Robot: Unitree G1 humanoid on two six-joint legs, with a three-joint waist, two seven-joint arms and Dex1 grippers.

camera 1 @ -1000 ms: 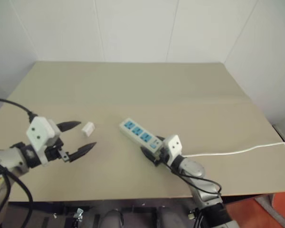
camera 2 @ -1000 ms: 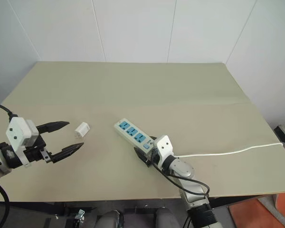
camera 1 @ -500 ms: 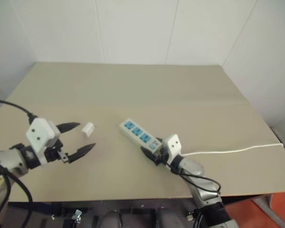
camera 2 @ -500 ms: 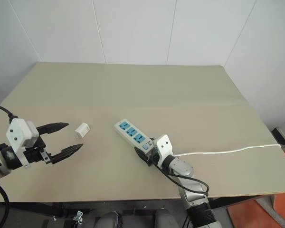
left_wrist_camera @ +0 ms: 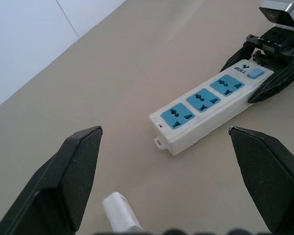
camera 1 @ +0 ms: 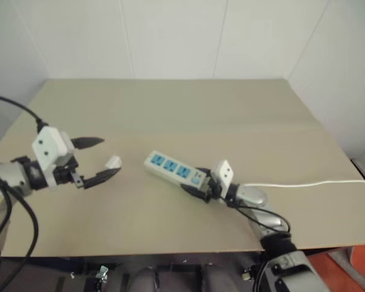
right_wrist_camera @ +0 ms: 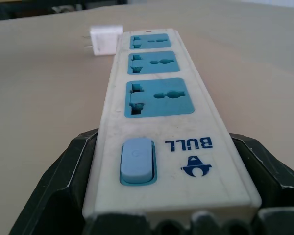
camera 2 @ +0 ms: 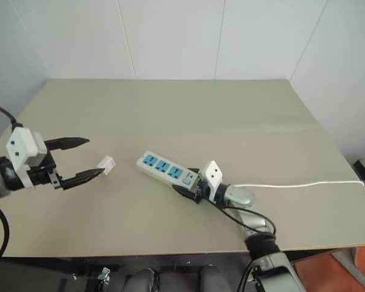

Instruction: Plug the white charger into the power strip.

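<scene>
The white charger's prongs must stay free for the power strip, so my left gripper will close on the long sides of the white charger's body (camera 1: pixel 113 162) (left_wrist_camera: pixel 120 213).
The power strip (camera 1: pixel 169 168), a white bar with three blue sockets, lies across the middle of the table. My right gripper (camera 1: pixel 194 185) is shut on its switch end, one black finger (right_wrist_camera: pixel 71 169) pressed to each side. The white charger (camera 1: pixel 113 162) is a small cube lying on the table to the left of the strip's free end, prongs showing (right_wrist_camera: pixel 105 40). My left gripper (camera 1: pixel 109 156) stands open well above the table, and the charger (left_wrist_camera: pixel 118 214) sits below its fingers, not touched.
The strip's thin white cord (camera 1: pixel 304 184) runs off to the right across the beige table (camera 1: pixel 170 109). White walls close in behind the table and on its right. The table's front edge lies just below both arms.
My right gripper has closed on the strip's switch end and swung the strip, so its free end lies further left. My left gripper has risen and moved forward.
</scene>
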